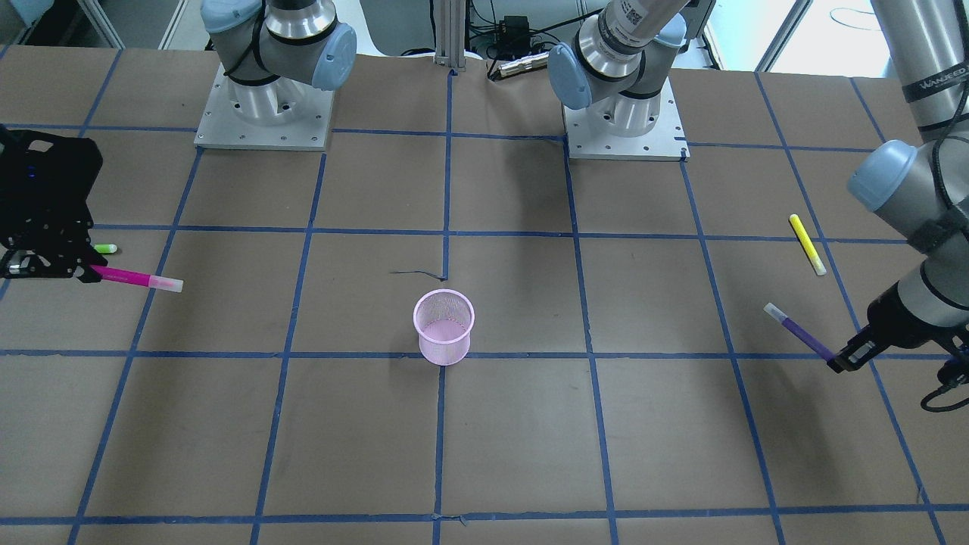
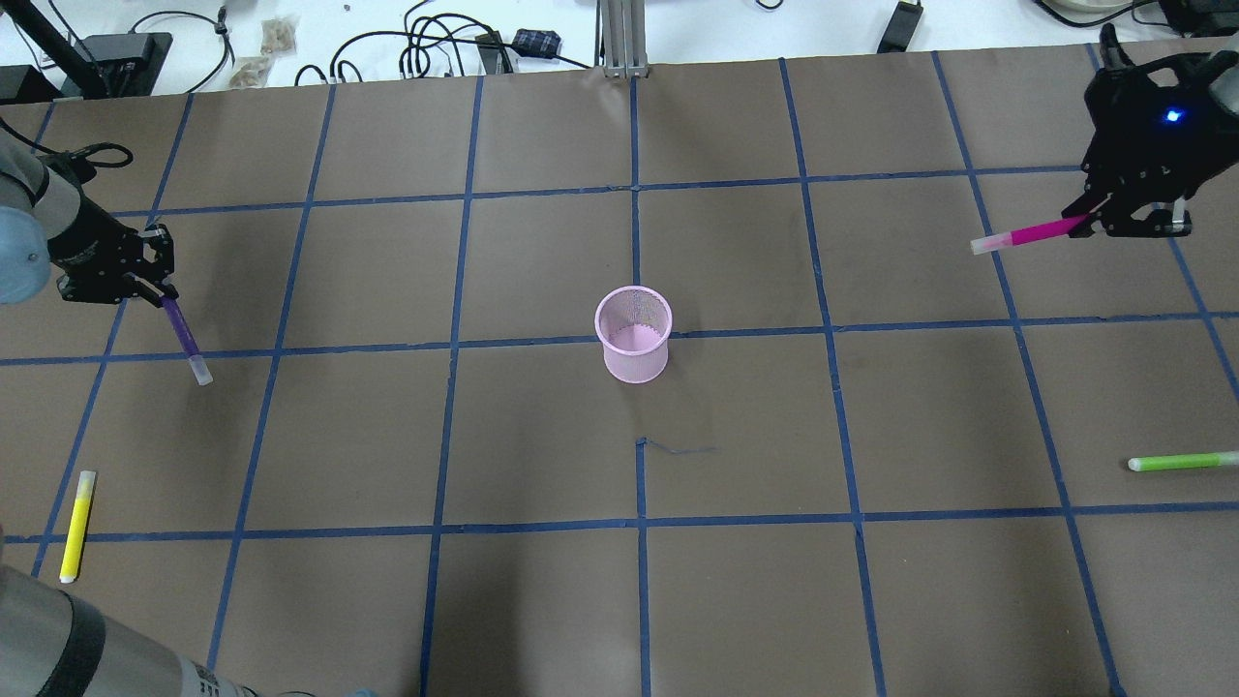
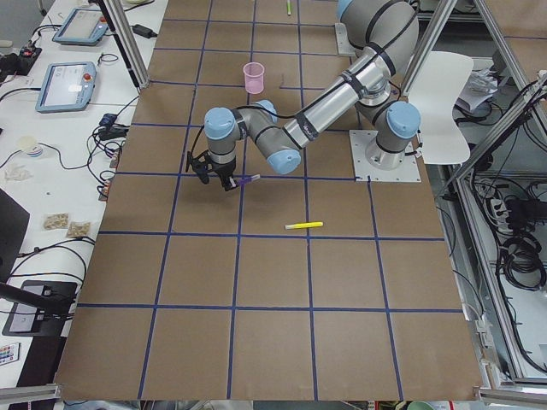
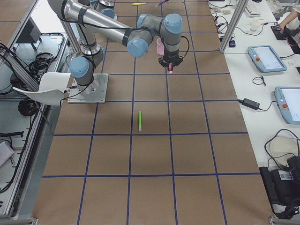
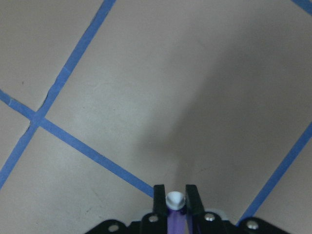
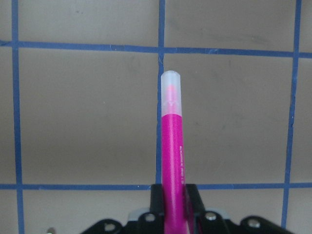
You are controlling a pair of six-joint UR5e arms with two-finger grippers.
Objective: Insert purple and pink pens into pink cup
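Observation:
Next, my right gripper releases the pink pen inside the pink mesh cup (image 1: 437,327), so it leans on the cup's rim that faces the green pen.
The pink mesh cup (image 2: 634,334) stands upright at the table's middle, also in the front view (image 1: 443,327). My left gripper (image 2: 155,290) at the table's left side is shut on the purple pen (image 2: 184,334), which sticks out past the fingers with its clear cap forward; it shows in the left wrist view (image 5: 175,207) and the front view (image 1: 802,334). My right gripper (image 2: 1089,225) at the far right is shut on the pink pen (image 2: 1028,234), seen in the right wrist view (image 6: 172,165) and the front view (image 1: 136,278). Both pens are held above the table, far from the cup.
A yellow pen (image 2: 77,525) lies on the table at the near left. A green pen (image 2: 1181,462) lies at the near right edge. Blue tape lines grid the brown table. Cables lie beyond the far edge.

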